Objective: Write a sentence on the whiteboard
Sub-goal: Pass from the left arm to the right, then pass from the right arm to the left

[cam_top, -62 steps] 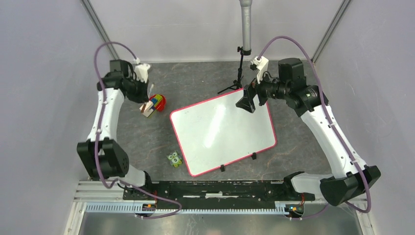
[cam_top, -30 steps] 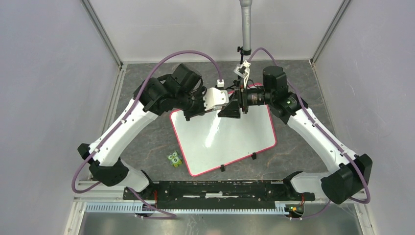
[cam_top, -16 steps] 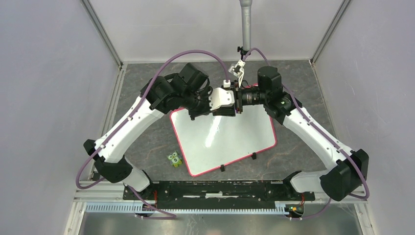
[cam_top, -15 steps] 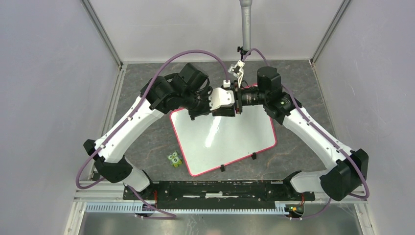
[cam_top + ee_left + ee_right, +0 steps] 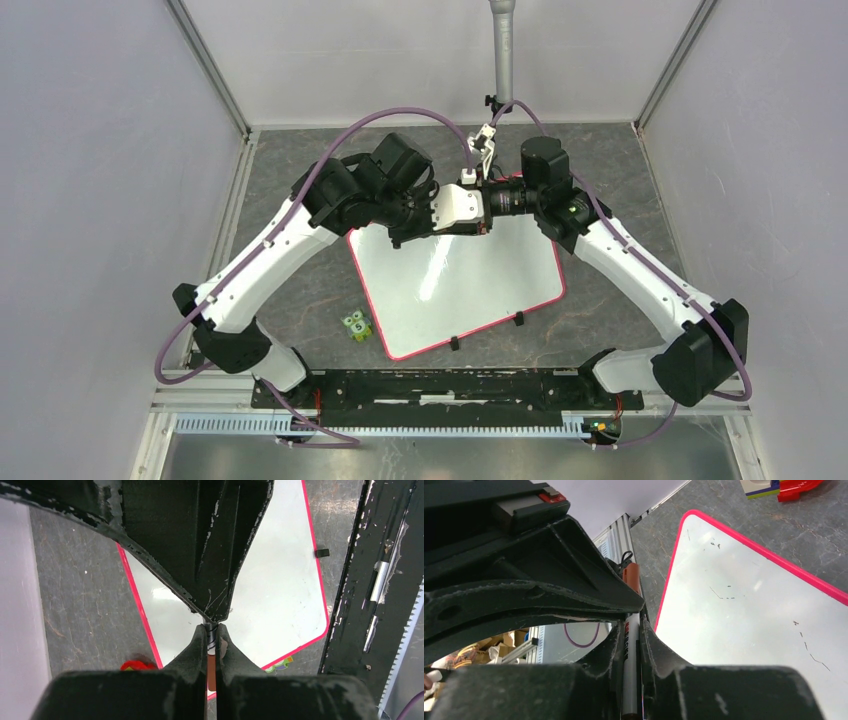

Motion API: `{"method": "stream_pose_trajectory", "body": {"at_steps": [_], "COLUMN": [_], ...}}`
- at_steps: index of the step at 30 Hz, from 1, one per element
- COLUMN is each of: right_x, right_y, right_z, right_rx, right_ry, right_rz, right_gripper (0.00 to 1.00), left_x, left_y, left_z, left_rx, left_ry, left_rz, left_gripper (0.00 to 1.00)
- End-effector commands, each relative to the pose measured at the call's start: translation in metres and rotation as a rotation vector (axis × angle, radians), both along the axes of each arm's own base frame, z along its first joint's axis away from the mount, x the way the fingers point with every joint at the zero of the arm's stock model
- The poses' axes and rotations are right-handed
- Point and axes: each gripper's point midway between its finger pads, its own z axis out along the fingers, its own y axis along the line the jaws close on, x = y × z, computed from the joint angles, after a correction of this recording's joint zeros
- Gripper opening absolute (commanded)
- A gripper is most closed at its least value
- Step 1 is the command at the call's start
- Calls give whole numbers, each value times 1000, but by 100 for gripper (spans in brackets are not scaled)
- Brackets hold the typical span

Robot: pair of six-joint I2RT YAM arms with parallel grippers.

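Note:
My left fingers reach past the cap onto the marker's white body; next I open, back off, pinch only the brown cap (image 5: 212, 672), then pull.
The whiteboard (image 5: 460, 285) lies tilted on the grey table, white with a red-pink frame. No sentence shows on it, only faint specks. Both grippers meet tip to tip above its far edge. My left gripper (image 5: 476, 214) is shut on the brown end of a marker (image 5: 211, 670). My right gripper (image 5: 492, 204) is shut on the same marker's white barrel (image 5: 630, 665), whose brown end (image 5: 631, 575) points away toward the left fingers. The whiteboard (image 5: 272, 580) shows under the left fingers, and in the right wrist view the whiteboard (image 5: 749, 610) lies to the right.
A small green owl toy (image 5: 356, 325) sits off the board's near left corner. A red toy (image 5: 134, 665) lies beyond the board's left edge, hidden under the left arm from above. A black tripod stand (image 5: 490, 150) stands at the back. A black rail (image 5: 440, 385) runs along the near edge.
The left arm swung from the toys at the back left to the board's far edge. The right gripper moved left to meet it and closed on the marker.

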Motion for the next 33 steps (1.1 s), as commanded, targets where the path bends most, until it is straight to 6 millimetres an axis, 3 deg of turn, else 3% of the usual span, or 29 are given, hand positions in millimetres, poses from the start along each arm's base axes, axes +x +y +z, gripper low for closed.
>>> {"method": "stream_pose_trajectory", "body": {"at_steps": [1, 2, 4, 8, 11, 16, 20, 33], "right_x": [1, 1, 2, 8, 10, -9, -19, -32], "right_y": [3, 3, 3, -3, -12, -18, -19, -12], "right_z": [6, 5, 5, 12, 19, 36, 46, 43], "right_rx": [19, 17, 12, 23, 38, 126, 184, 200], "right_ry": [-31, -32, -39, -63, -118, -172, -165, -110], "right_rz": [7, 8, 10, 14, 7, 48, 61, 82], "right_gripper": [9, 2, 0, 0, 0, 0, 0, 0], "left_x": [2, 2, 2, -5, -9, -6, -9, -1], "left_y": [-4, -4, -2, 10, 25, 48, 45, 27], "left_z": [11, 11, 13, 23, 38, 32, 22, 27], "left_rx": [-22, -23, -29, -71, -199, -282, -291, -322], "left_ry": [-39, -37, -35, -13, 92, 119, 127, -19], "left_rz": [-15, -8, 13, 32, 43, 84, 63, -7], "left_gripper": [2, 2, 11, 65, 80, 82, 77, 55]}}
